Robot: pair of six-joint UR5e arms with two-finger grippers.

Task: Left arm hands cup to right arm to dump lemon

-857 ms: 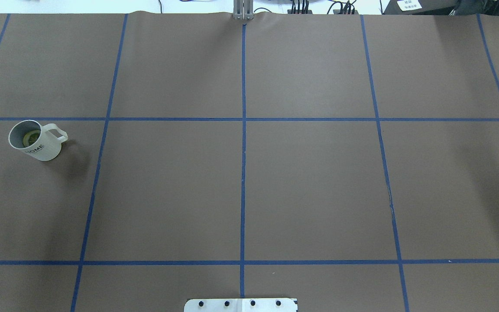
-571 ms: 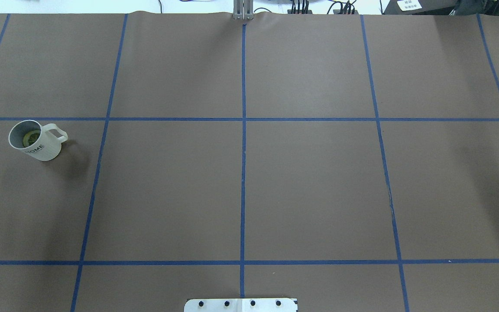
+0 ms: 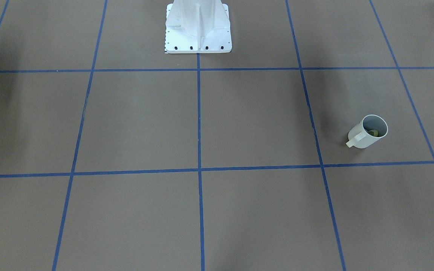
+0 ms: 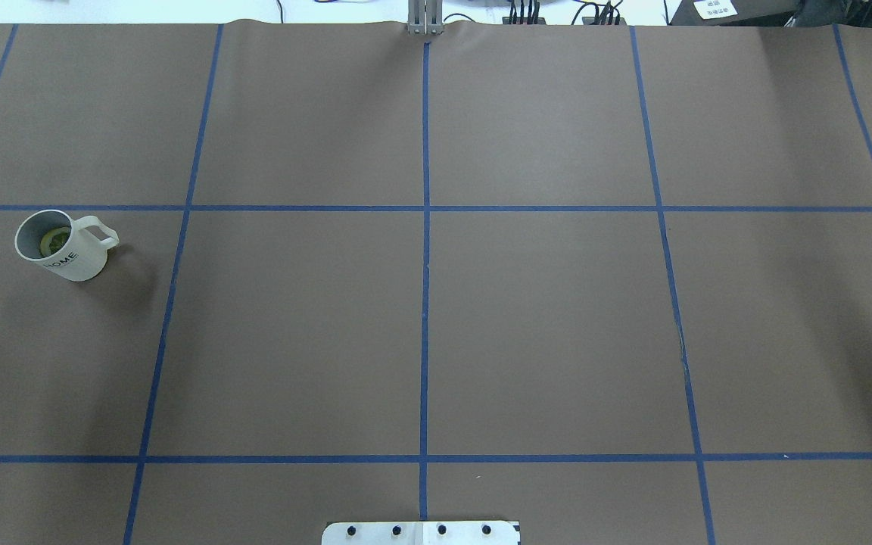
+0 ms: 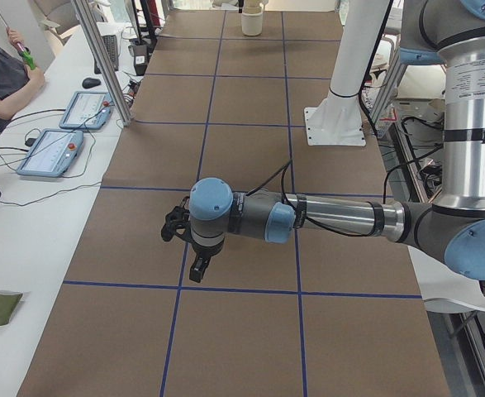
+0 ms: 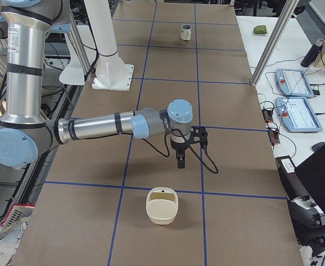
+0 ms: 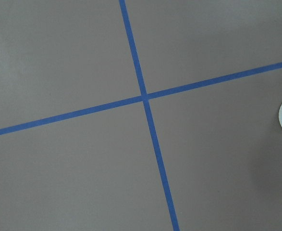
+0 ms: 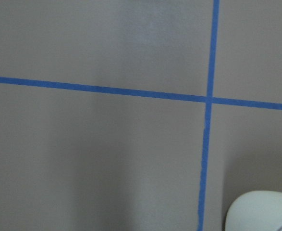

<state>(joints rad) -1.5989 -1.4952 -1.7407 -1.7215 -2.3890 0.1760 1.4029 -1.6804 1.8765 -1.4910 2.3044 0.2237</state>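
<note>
Next, I will move my left gripper to the white cup holding the lemon and close on the cup's rim point(image 3: 385, 131) opposite its handle.
The white cup point(image 4: 65, 246) with "HOME" lettering stands upright at the table's left, handle pointing right, and the lemon point(image 4: 54, 241) lies inside it. Both also show in the front-facing view: the cup point(image 3: 367, 131) and the lemon point(image 3: 372, 132). The cup shows small at the far end in the exterior right view point(image 6: 186, 32). Neither arm shows in the overhead or front-facing views. The left gripper point(image 5: 197, 269) hangs above the table, pointing down. The right gripper point(image 6: 180, 162) hangs above the table's right part. I cannot tell if either is open or shut.
A cream handled container point(image 6: 162, 206) stands on the table near the right gripper, and shows far off in the exterior left view point(image 5: 252, 18). The white robot pedestal point(image 3: 198, 28) stands at the table's robot side. An operator point(image 5: 2, 78) and tablets sit at a side desk.
The cup and lemon have not moved. The faint shadows on the table beside the cup and at the right have shifted inward.
</note>
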